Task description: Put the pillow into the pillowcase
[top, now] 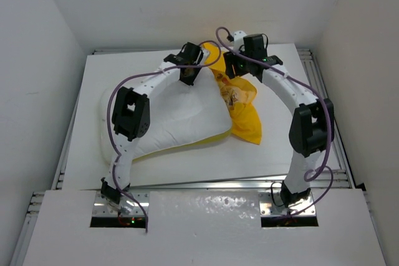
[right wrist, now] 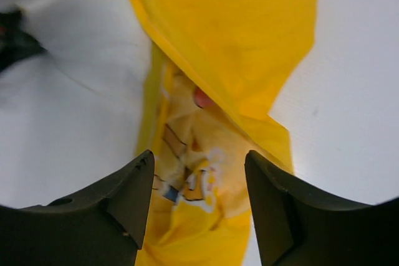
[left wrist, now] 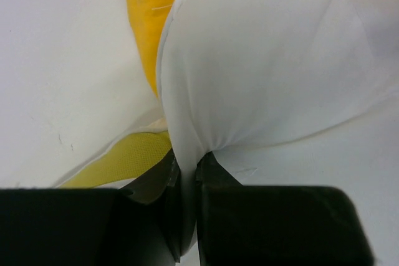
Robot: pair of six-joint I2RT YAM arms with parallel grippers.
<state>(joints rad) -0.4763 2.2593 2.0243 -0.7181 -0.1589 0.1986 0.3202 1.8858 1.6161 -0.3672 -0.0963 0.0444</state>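
Next, my right gripper shuts on the yellow pillowcase's edge (top: 222,72) (right wrist: 196,74), at the place where it crosses over the cartoon print next to the white pillow.
The white pillow (top: 174,123) lies on the table's left-middle, its far corner lifted. My left gripper (top: 189,77) is shut on that corner of the pillow (left wrist: 262,66); white fabric is pinched between the jaws. The yellow pillowcase (top: 240,107) lies crumpled to the pillow's right, partly under it, with a strip showing at the pillow's near edge. In the right wrist view the pillowcase (right wrist: 218,91) shows its cartoon print. My right gripper (right wrist: 198,166) is open and empty just above the pillowcase, at its far end (top: 232,70).
The white table (top: 287,147) has metal rails along its edges. White walls close in on the left, right and back. Purple cables loop over both arms.
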